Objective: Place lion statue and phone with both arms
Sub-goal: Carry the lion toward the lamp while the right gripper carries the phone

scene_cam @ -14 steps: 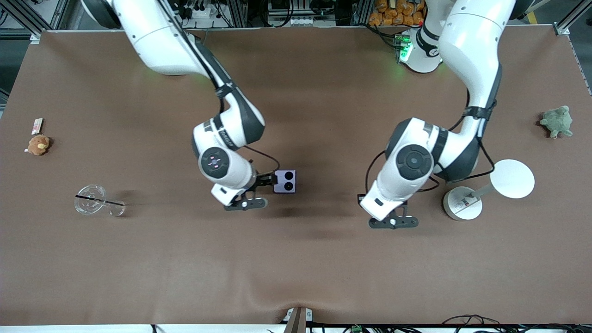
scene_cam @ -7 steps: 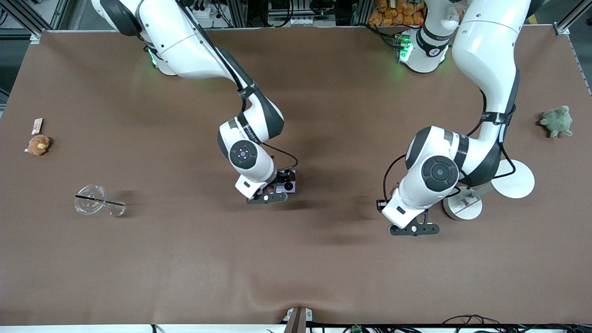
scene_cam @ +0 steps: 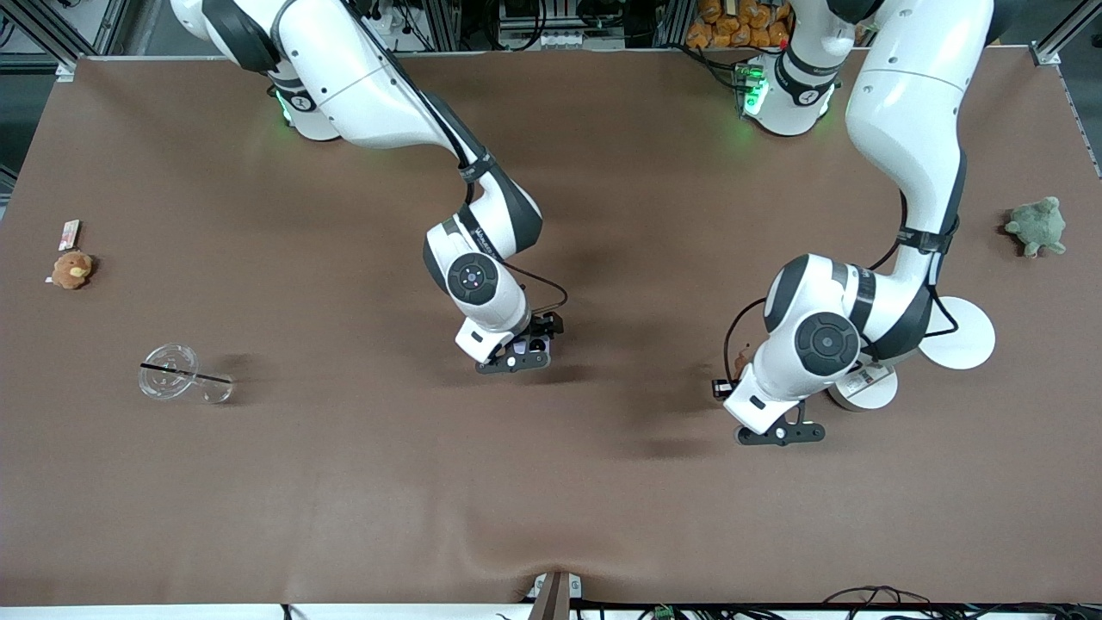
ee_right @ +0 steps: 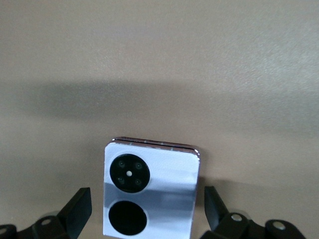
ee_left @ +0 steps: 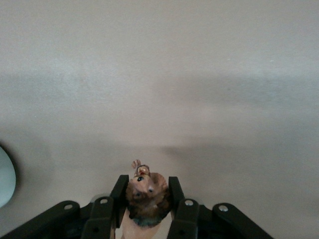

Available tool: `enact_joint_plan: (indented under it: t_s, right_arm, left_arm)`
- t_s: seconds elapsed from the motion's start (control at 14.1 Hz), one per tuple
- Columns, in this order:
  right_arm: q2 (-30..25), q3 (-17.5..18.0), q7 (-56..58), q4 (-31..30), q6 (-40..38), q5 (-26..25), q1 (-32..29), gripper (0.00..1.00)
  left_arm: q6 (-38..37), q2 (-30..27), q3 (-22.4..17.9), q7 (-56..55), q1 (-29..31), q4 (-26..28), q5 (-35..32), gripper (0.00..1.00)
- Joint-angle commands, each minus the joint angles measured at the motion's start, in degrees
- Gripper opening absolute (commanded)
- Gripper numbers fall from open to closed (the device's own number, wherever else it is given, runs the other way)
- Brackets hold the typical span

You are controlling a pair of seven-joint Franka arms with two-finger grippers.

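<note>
Next, my left gripper puts the lion statue down on the brown table (scene_cam: 820, 370) (ee_left: 45, 184), next to the labelled disc of the white stand.
The pale lilac phone (ee_right: 149, 194) lies flat on the brown table near its middle, its two black camera circles facing up. My right gripper (ee_right: 147, 214) is low over it, open, with one finger (ee_right: 79, 209) on each side and a gap to the phone's edges. In the front view this gripper (scene_cam: 535, 342) covers most of the phone. My left gripper (ee_left: 147, 194) is shut on the orange-brown lion statue (ee_left: 146, 191) and holds it just above bare table beside the white stand. In the front view a bit of the lion (scene_cam: 739, 357) shows under the left wrist.
A white stand with a round base (scene_cam: 863, 387) and a disc (scene_cam: 956, 331) is right beside the left arm's wrist. A green plush (scene_cam: 1037, 226) lies at the left arm's end. A brown plush (scene_cam: 71, 269), a small card (scene_cam: 69, 232) and a tipped clear cup (scene_cam: 176, 375) lie at the right arm's end.
My right gripper moved toward the left arm's end, until its open fingers straddle the phone. My left arm carried the lion toward its own end, close to the white stand.
</note>
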State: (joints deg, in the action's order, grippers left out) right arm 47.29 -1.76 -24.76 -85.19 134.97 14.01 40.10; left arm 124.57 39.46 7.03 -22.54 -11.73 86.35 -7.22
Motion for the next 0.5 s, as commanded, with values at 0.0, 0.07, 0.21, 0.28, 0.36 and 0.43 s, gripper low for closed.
enact_joint_plan:
  t_s: [0.0, 0.07, 0.21, 0.28, 0.36, 0.43]
  right_arm:
    - [1.0, -0.6, -3.4, 1.0, 1.0, 0.4, 1.5, 1.00]
    - [1.3, -0.6, -4.0, 1.0, 1.0, 0.3, 1.6, 1.00]
    - [1.4, -0.7, -4.0, 0.9, 1.0, 0.2, 1.5, 1.00]
    - [1.4, -0.8, -4.0, 0.9, 1.0, 0.2, 1.4, 1.00]
    - [1.5, -0.8, -4.0, 0.9, 1.0, 0.2, 1.4, 1.00]
    - [1.6, -0.8, -4.0, 0.8, 1.0, 0.2, 1.4, 1.00]
  left_arm:
    - [3.5, -1.2, 0.4, 3.7, 3.0, 4.0, -2.1, 0.00]
    - [5.0, -1.8, 0.7, 5.9, 3.9, 5.9, -2.1, 0.00]
    - [7.3, -2.7, 1.1, 7.8, 5.5, 8.6, -2.1, 0.00]
    - [7.8, -3.1, 1.1, 8.9, 5.9, 9.4, -2.1, 0.00]
    - [8.8, -3.3, 1.1, 10.4, 6.9, 10.4, -2.1, 0.00]
    - [9.5, -3.9, 1.2, 11.8, 7.9, 11.3, -2.1, 0.00]
